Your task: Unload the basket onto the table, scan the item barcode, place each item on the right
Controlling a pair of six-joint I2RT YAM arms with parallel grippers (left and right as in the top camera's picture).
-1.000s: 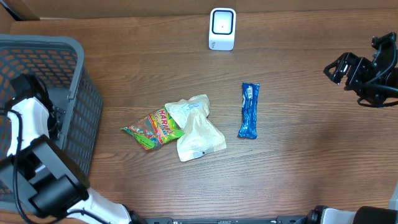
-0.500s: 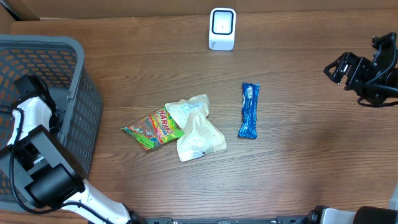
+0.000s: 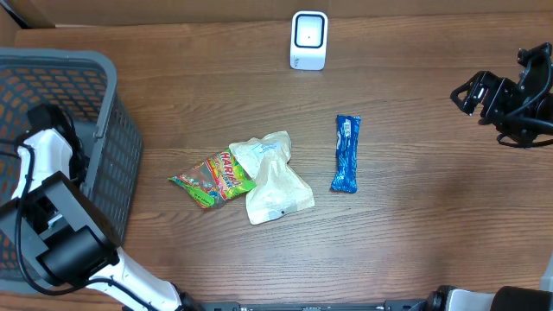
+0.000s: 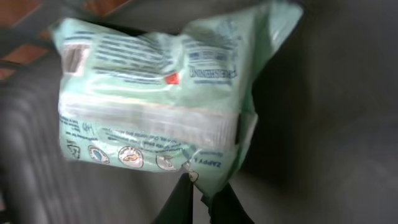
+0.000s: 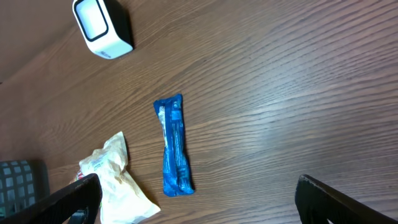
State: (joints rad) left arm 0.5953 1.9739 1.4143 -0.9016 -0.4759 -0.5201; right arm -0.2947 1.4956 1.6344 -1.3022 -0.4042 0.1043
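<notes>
My left gripper needs to open, rise clear and grasp the packet's thicker body (image 4: 149, 102) before lifting it, since it pinches only the lower corner of the pale green packet.
Inside the grey basket (image 3: 105, 82) at the left, my left gripper (image 4: 202, 186) is shut on the lower corner of a pale green printed packet (image 4: 155, 93), which fills the left wrist view. From overhead the left gripper (image 3: 45, 118) sits low in the basket and the packet is hidden. The white barcode scanner (image 3: 308, 40) stands at the table's far edge and also shows in the right wrist view (image 5: 102, 25). My right gripper (image 3: 471, 97) hovers open at the right, empty (image 5: 199, 202).
A blue wrapper bar (image 3: 346, 153) lies mid-table. Left of it are a crumpled white pouch (image 3: 272, 177) and a colourful candy bag (image 3: 212, 179), overlapping. The basket wall (image 3: 121, 164) stands between the left arm and these items.
My left gripper has gone from open to shut, closing on the green packet's corner inside the basket. The right arm and the table items have not moved.
</notes>
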